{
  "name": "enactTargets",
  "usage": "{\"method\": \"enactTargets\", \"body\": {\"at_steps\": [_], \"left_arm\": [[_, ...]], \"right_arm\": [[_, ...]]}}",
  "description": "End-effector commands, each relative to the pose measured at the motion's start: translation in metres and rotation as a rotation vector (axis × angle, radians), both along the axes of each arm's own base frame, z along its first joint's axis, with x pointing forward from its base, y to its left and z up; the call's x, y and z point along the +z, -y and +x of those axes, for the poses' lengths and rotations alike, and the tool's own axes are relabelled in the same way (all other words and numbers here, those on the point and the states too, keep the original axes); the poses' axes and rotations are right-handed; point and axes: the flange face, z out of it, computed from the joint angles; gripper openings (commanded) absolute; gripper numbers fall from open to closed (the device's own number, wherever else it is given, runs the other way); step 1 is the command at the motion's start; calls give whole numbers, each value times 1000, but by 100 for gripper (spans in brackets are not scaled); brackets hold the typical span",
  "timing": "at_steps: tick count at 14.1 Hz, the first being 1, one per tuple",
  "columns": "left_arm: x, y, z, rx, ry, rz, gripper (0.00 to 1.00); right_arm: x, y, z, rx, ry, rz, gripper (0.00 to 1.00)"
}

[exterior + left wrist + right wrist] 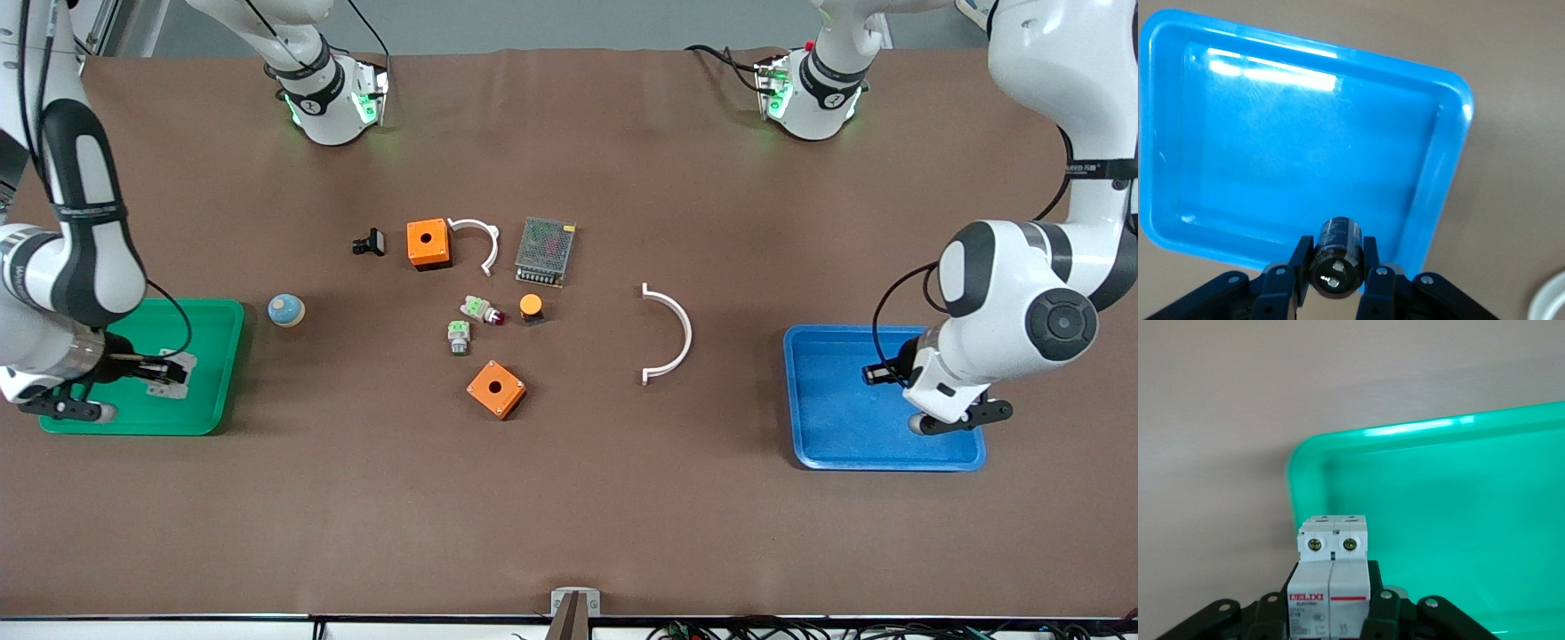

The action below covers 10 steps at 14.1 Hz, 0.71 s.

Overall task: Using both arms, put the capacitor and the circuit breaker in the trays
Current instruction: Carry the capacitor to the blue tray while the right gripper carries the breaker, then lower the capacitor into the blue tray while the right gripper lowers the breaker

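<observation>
I need to lower my left gripper to let go of the capacitor on the middle of the blue tray's bottom (875, 401) (1309, 164).
The capacitor (1336, 257), a small black cylinder with silvery terminals on its end, is pinched between the fingers of my left gripper (1335, 252), which is shut on it. In the front view that gripper (880, 374) hangs over the blue tray (845, 444). The circuit breaker (1333, 573), a white-grey block with red lettering, sits in my right gripper (1333, 590), shut on it. In the front view the right gripper (164, 369) is over the green tray (213, 356), with the breaker (175, 368) showing pale at its tip.
Mid-table lie two orange boxes (428, 243) (496, 388), two white curved pieces (478, 240) (671, 333), a mesh-covered power supply (545, 251), a black clip (370, 242), an orange-capped buzzer (531, 308), two green-and-white push-buttons (481, 309) (459, 337) and a small blue ball (286, 310).
</observation>
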Motion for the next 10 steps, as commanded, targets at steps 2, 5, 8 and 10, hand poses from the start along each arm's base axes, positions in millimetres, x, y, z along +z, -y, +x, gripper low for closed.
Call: {"method": "enactTargets", "body": {"at_steps": [2, 5, 8, 10], "left_arm": [[-32, -15, 0, -44, 34, 15, 20], [-60, -28, 4, -67, 53, 49, 20], [-82, -32, 7, -61, 74, 41, 20], [-91, -31, 8, -62, 79, 38, 20]], "right_arm": [[-15, 57, -18, 65, 46, -21, 0], [-46, 86, -31, 73, 53, -34, 0], [-75, 94, -35, 88, 49, -39, 0], [-83, 87, -38, 97, 31, -29, 0]]}}
